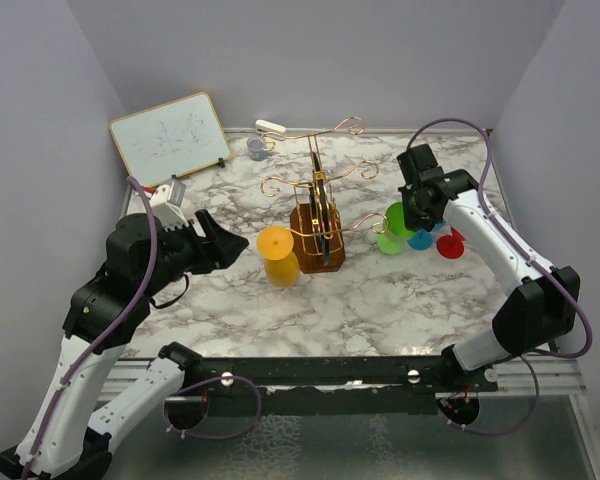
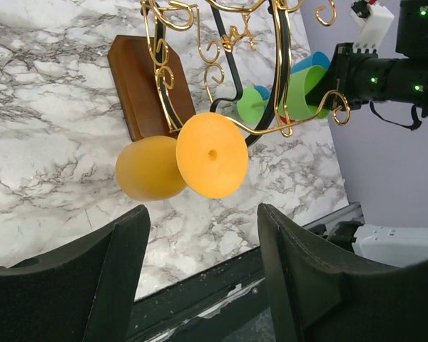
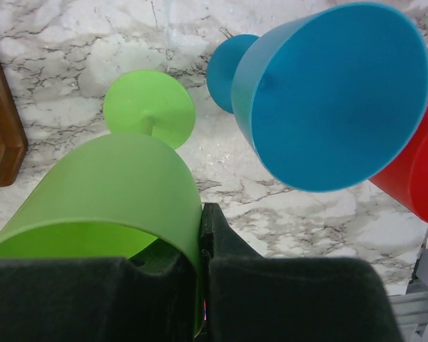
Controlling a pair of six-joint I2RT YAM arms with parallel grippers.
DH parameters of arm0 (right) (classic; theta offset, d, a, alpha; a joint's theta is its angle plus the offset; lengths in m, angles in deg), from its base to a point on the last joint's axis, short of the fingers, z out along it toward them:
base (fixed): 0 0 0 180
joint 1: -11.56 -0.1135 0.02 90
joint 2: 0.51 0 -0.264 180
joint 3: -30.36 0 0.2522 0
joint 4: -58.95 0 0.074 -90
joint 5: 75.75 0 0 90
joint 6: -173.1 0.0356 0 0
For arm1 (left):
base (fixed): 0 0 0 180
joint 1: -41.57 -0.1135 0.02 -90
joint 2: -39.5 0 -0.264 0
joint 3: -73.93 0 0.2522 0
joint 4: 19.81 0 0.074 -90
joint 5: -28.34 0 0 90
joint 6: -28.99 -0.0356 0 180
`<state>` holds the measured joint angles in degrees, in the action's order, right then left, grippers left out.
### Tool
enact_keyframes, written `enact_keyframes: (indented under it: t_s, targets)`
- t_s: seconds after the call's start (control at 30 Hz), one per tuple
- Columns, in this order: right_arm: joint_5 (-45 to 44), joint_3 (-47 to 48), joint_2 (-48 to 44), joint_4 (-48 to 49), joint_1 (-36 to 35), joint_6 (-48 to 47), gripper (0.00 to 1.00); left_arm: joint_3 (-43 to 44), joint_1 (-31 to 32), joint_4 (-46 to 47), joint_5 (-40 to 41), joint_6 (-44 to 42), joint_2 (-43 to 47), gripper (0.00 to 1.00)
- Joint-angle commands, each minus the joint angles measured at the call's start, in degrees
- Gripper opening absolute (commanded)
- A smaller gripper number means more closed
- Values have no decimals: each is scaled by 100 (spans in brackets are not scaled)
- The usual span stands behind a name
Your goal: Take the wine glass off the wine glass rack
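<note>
The orange wine glass has an edge of the foot (image 1: pixel 261 250) (image 2: pixel 217 194) on the side facing my left gripper. That gripper will close there.
The gold wire wine glass rack (image 1: pixel 318 205) stands on its brown block at the table's middle; it also shows in the left wrist view (image 2: pixel 221 50). An orange wine glass (image 1: pixel 278 255) sits foot-up at the rack's left (image 2: pixel 200 157); I cannot tell whether it hangs from an arm. My left gripper (image 1: pixel 225 245) is open and empty, its jaws (image 2: pixel 203 214) apart just short of the orange glass. My right gripper (image 1: pixel 412 215) is shut on the bowl wall of a green wine glass (image 3: pixel 121 185), tilted beside the rack's lower right scroll arm (image 2: pixel 307 89).
A blue glass (image 3: pixel 328 92) and a red glass (image 3: pixel 414 171) stand upright just right of the green one. A whiteboard (image 1: pixel 170 135) leans at the back left. A small grey item (image 1: pixel 257 148) and a white one (image 1: pixel 270 127) sit at the back.
</note>
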<state>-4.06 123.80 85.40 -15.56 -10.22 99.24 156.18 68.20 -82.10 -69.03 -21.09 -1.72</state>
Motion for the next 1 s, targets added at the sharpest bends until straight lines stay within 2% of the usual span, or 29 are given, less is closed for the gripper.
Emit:
enact_keyframes:
  t_s: [0.0,0.2,0.33,0.57,0.73,0.97]
  targets:
    - [410,-215,136,552,170,-54,2,-174,-8,1,-205,-76,185,64]
    - [539,-339,268,652,268,-50,18,-430,-8,52,-331,-5,274,64]
    - [502,-287,225,594,273,6,33,-568,-9,40,-361,-50,285,65]
    - [487,46,-260,207,274,114,36,-733,-9,8,-223,-81,346,66]
    - [669,635,-929,-305,271,113,37,-909,-8,70,-62,-15,386,74]
    - [1660,1451,-1690,-690,271,115,38,-1357,-9,768,-415,388,316,71]
